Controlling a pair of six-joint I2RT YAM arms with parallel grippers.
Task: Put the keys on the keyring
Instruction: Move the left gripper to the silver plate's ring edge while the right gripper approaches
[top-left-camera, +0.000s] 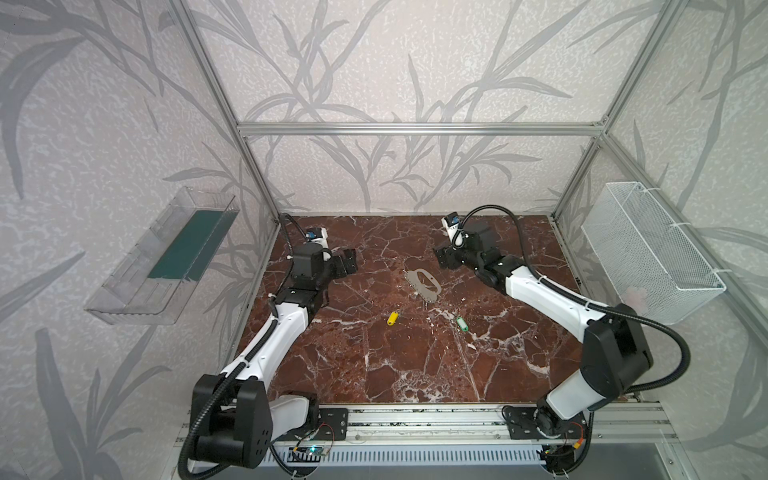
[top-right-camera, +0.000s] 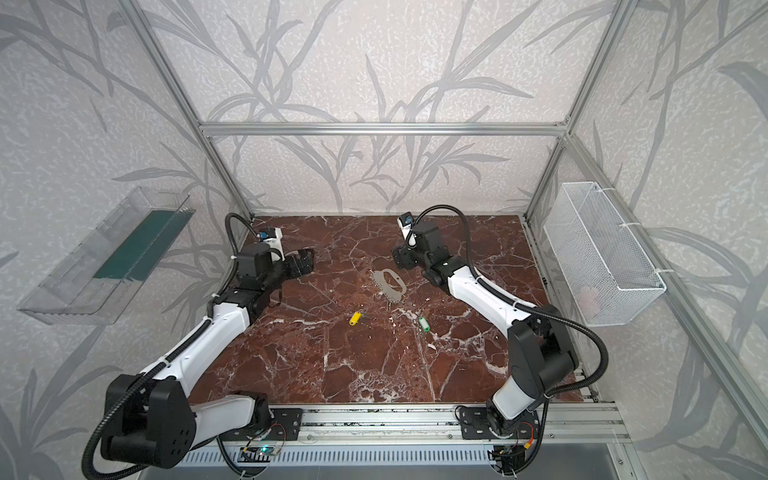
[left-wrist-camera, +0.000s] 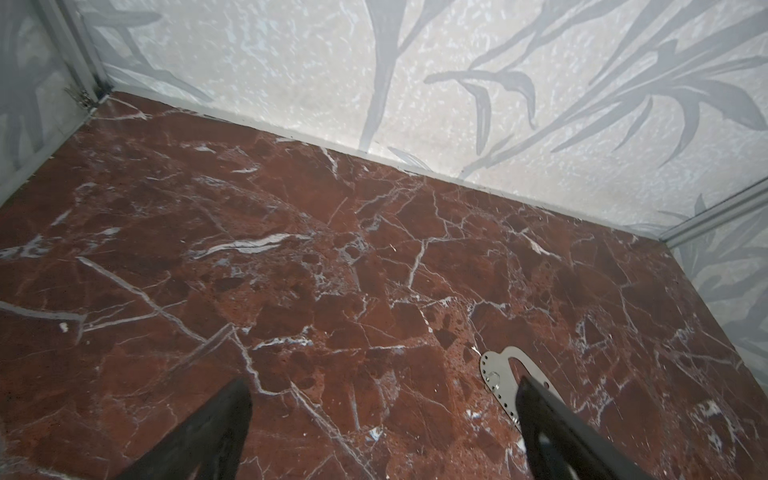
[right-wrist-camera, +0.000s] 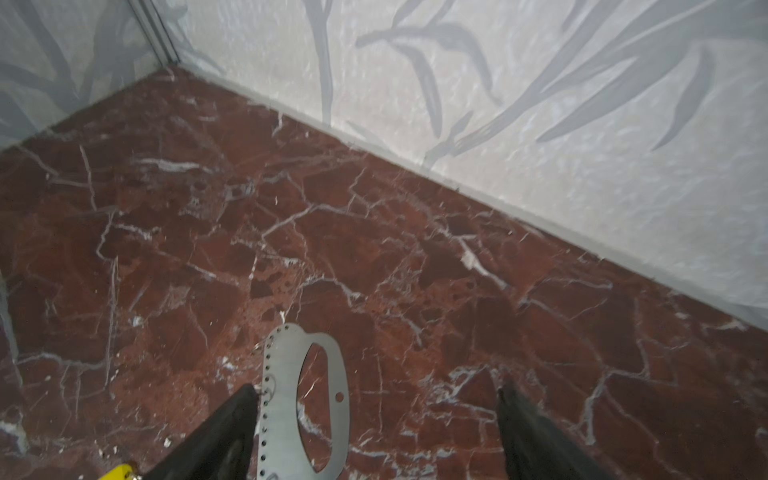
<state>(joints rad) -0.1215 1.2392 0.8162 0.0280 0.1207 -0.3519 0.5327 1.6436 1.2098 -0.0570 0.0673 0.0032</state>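
My left gripper will next move over to the keyring's holed edge (top-left-camera: 409, 278) (left-wrist-camera: 493, 384) near the keyring's rounded back end, away from the green tag, and close on it there.
The keyring (top-left-camera: 417, 286) (top-right-camera: 382, 286), a flat pale-grey plate with an oval cutout and a row of small holes, lies on the red marble table, centre-back. The keys lie apart in front of it: a yellow tag (top-left-camera: 392, 318) (top-right-camera: 355, 318) and, further right, a green tag (top-left-camera: 461, 323) (top-right-camera: 423, 323). My left gripper (top-left-camera: 347, 264) (left-wrist-camera: 384, 382) hovers open, left of the keyring (left-wrist-camera: 496, 374), holding nothing. My right gripper (top-left-camera: 442, 257) (right-wrist-camera: 376, 388) hangs open just right of the keyring (right-wrist-camera: 286, 374), also holding nothing. The yellow tag (right-wrist-camera: 120, 471) peeks in at the right wrist view's edge.
A clear plastic tray (top-left-camera: 162, 257) hangs on the left wall and a white wire basket (top-left-camera: 648, 249) on the right wall. Aluminium frame posts stand at the table's back corners. The arm bases sit on a rail (top-left-camera: 415, 419) along the front edge.
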